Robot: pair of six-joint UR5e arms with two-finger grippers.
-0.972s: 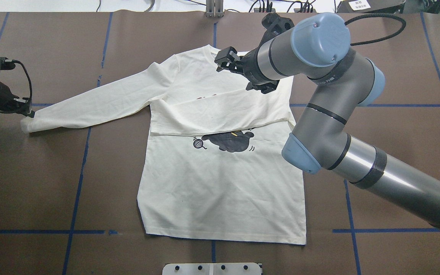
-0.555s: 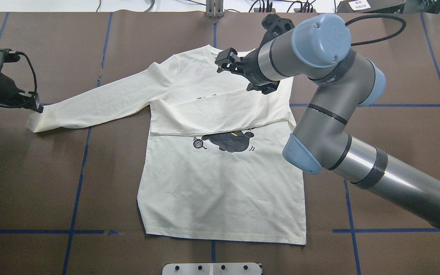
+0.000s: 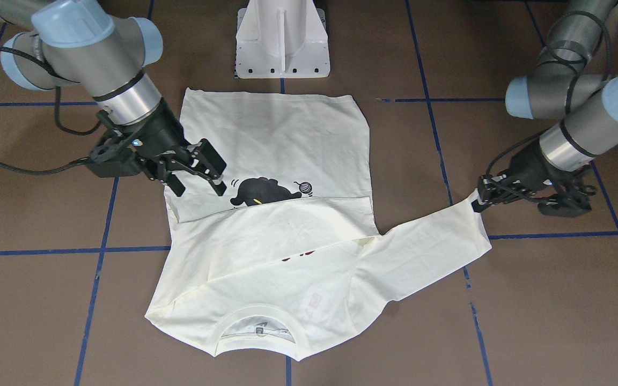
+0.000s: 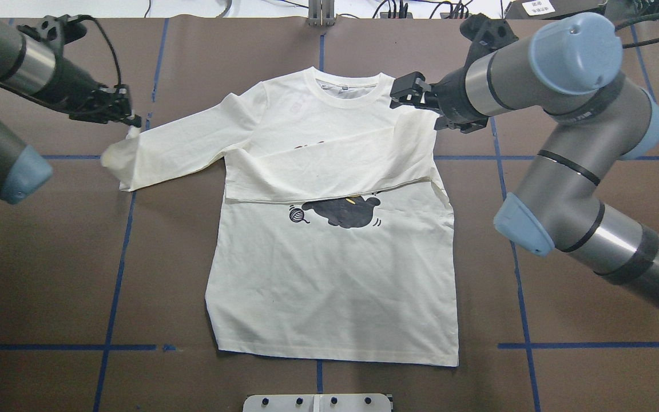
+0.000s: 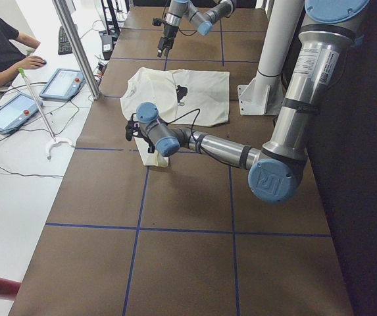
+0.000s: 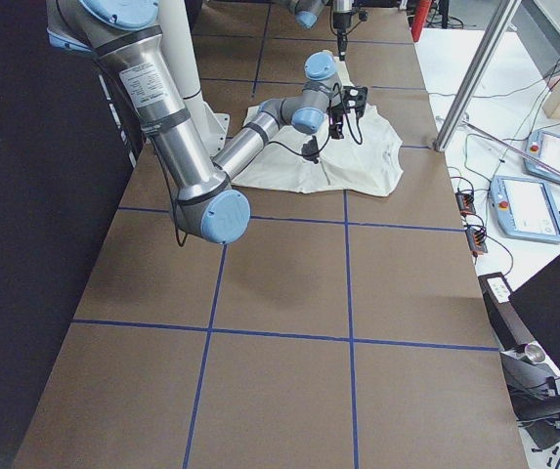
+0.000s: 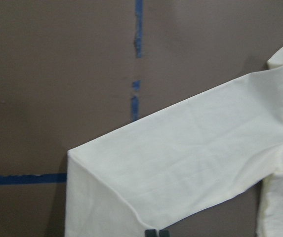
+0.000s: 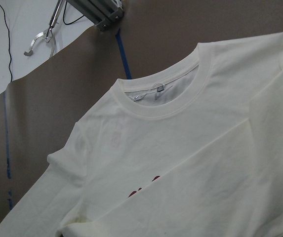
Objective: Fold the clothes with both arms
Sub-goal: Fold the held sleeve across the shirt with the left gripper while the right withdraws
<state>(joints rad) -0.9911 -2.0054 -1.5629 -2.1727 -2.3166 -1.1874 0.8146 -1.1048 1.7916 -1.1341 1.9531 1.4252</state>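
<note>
The robot's left gripper should release the sleeve's cuff, now held well raised, on the shirt's side edge [image 3: 169,198] just below the right gripper's fingers.
The cream long-sleeved T-shirt [image 4: 329,280] lies flat, print side up, with the black cat [image 4: 344,212] showing. One sleeve is folded across the chest [image 4: 329,166]. The other sleeve [image 4: 181,149] reaches out to the left. My left gripper [image 4: 126,117] is shut on that sleeve's cuff [image 3: 475,206] and holds it well raised, its end doubled over. My right gripper [image 3: 197,185] hovers open over the shirt's side by the shoulder [image 4: 415,123], with nothing between its fingers. The ribbed collar [image 8: 161,103] shows in the upper part of the right wrist view.
Brown paper with blue tape lines [image 4: 118,257] covers the table. The white pedestal [image 3: 282,37] stands at the robot's side, near the shirt's hem. A metal post [image 5: 76,46] and tablets [image 5: 62,84] with a seated person [image 5: 0,39] sit beyond the far edge.
My left gripper has carried the cuff toward the far side and toward the shirt's body, so the sleeve end has buckled. My right gripper has drawn back from the chest to the shoulder edge.
</note>
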